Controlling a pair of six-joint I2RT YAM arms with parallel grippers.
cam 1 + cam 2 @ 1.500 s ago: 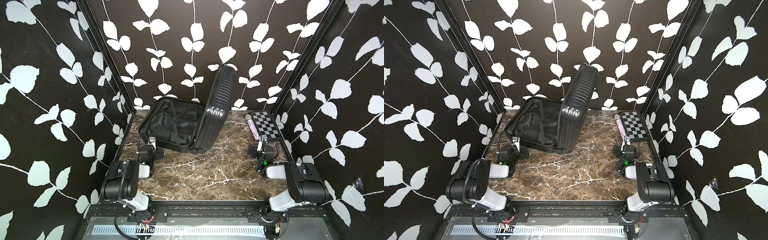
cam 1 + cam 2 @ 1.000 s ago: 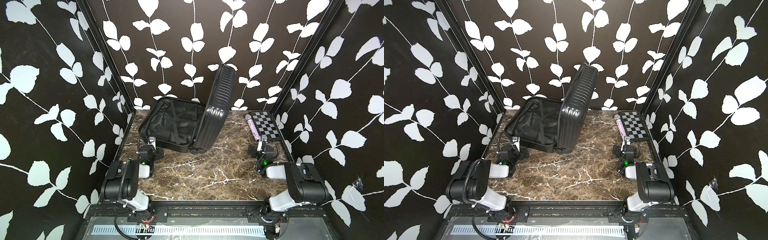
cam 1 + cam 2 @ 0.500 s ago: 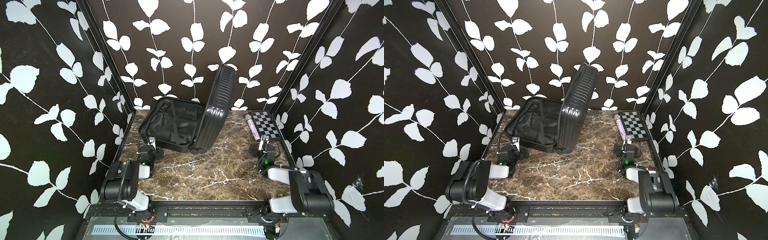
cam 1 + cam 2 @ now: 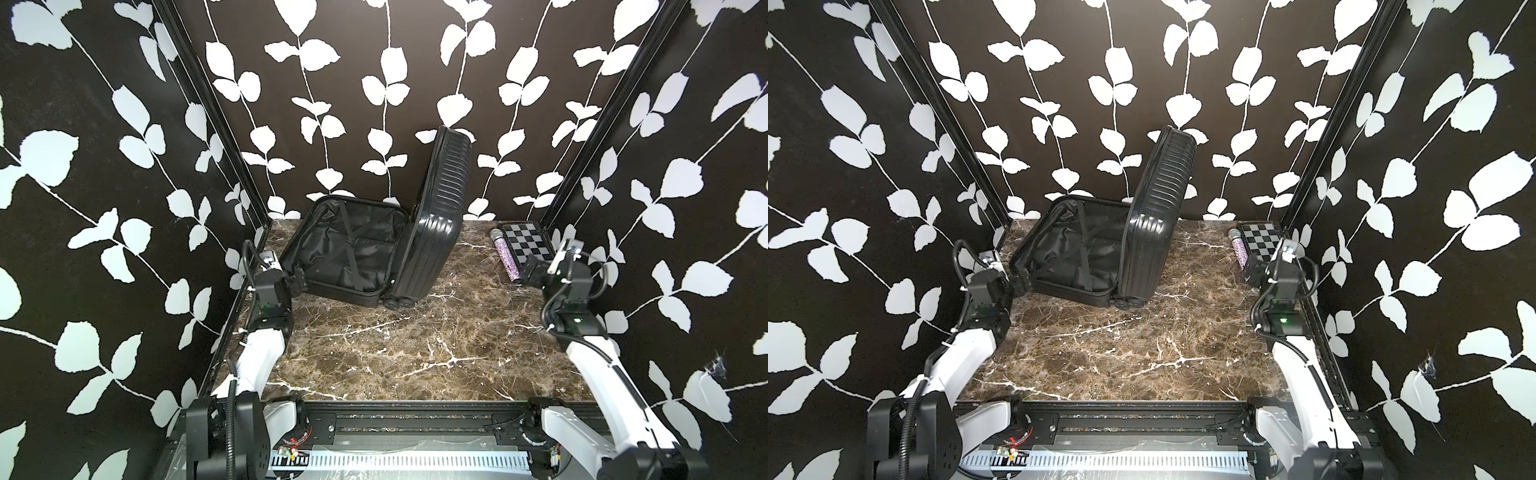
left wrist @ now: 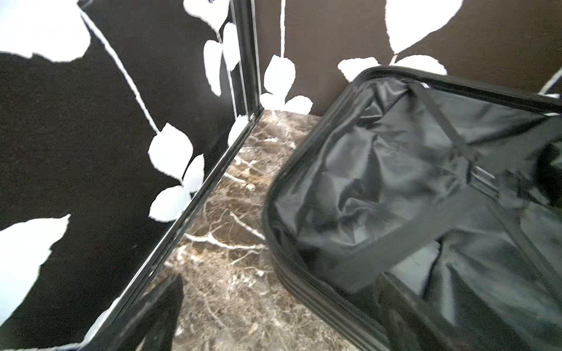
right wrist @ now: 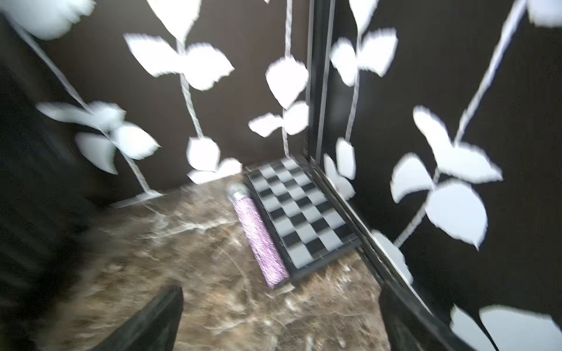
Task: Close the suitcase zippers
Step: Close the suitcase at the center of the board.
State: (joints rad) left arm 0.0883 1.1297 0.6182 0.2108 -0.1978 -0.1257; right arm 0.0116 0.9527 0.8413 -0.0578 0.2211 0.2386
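Observation:
The lined half's outer rim [image 4: 289,246] [image 5: 277,190], on the side of the black suitcase farthest from its standing lid, is the place my left gripper needs to close on.
The black ribbed suitcase [image 4: 440,216] [image 4: 1158,216] lies open at the back left. Its lined half [image 4: 349,249] is flat on the table and its lid stands tilted upright. The zippers show only as a black track [image 5: 320,298] along the rim; I cannot make out any pulls. My left gripper [image 4: 301,280] [image 5: 279,313] is open at the case's near left corner. One of its fingers is over the lining and the other over the marble. My right gripper [image 4: 530,272] [image 6: 278,322] is open and empty, far right of the case.
A checkerboard [image 4: 525,245] [image 6: 301,212] lies in the back right corner with a purple glitter tube [image 4: 506,259] [image 6: 261,240] along its left edge, just ahead of my right gripper. Leaf-patterned walls stand close on both sides. Brown marble table [image 4: 395,345] spreads in front.
Both arms have lifted from their folded rest and reached back. The left gripper now sits at the suitcase corner and the right one by the purple tube. The suitcase has not moved.

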